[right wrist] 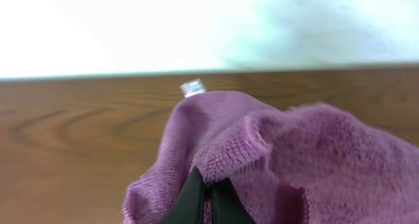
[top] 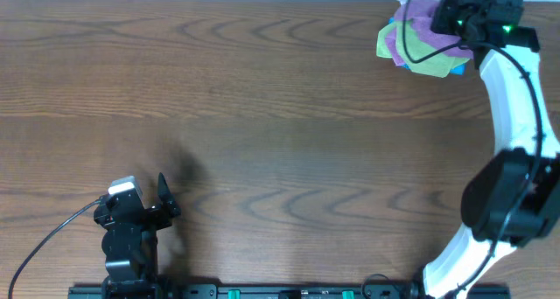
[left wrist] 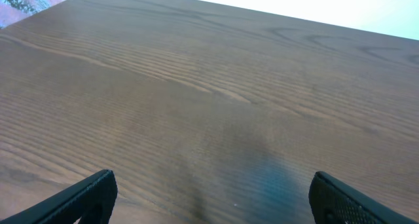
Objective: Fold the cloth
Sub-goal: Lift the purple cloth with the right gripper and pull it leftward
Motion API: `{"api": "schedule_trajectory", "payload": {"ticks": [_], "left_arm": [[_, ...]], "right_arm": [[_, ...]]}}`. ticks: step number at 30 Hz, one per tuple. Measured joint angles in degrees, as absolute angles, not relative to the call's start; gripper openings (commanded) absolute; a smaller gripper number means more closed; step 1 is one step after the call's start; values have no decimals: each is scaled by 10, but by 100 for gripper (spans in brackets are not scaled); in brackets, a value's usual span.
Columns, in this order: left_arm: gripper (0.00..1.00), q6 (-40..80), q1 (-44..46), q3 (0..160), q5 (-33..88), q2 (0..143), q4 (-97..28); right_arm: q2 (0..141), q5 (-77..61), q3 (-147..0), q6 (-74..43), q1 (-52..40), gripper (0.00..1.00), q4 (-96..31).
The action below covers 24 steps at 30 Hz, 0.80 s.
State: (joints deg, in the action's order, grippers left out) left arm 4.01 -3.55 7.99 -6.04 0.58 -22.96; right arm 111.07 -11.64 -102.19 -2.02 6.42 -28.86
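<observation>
I need to lay the purple cloth on the bare wood [top: 277,106] just past the table's middle with my right gripper.
A purple cloth [top: 421,26] lies at the table's far right on top of a pile with a green cloth [top: 391,42] and a blue one under it. My right gripper [top: 448,19] is over the pile and is shut on a fold of the purple cloth [right wrist: 288,152], with the fingertips [right wrist: 208,191] pinching the fabric. My left gripper [top: 163,197] rests near the front left edge, open and empty; its two fingers [left wrist: 209,198] show wide apart over bare wood.
The wooden table [top: 262,115] stretches between the two arms. The pile of cloths sits close to the table's far edge. The right arm's white links [top: 512,115] reach along the right side.
</observation>
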Motion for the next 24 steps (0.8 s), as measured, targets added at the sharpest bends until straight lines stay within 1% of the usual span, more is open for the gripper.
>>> {"api": "schedule_trajectory", "payload": {"ticks": [11,24], "left_arm": [[95,40,-36,80,-60,6,-230],[95,40,-36,80,-60,6,-230]], "right_arm": [[1036,-120,-1023,-6,-83,1,-410],[967,-117,-1023,4,-187,1,-625]]}}
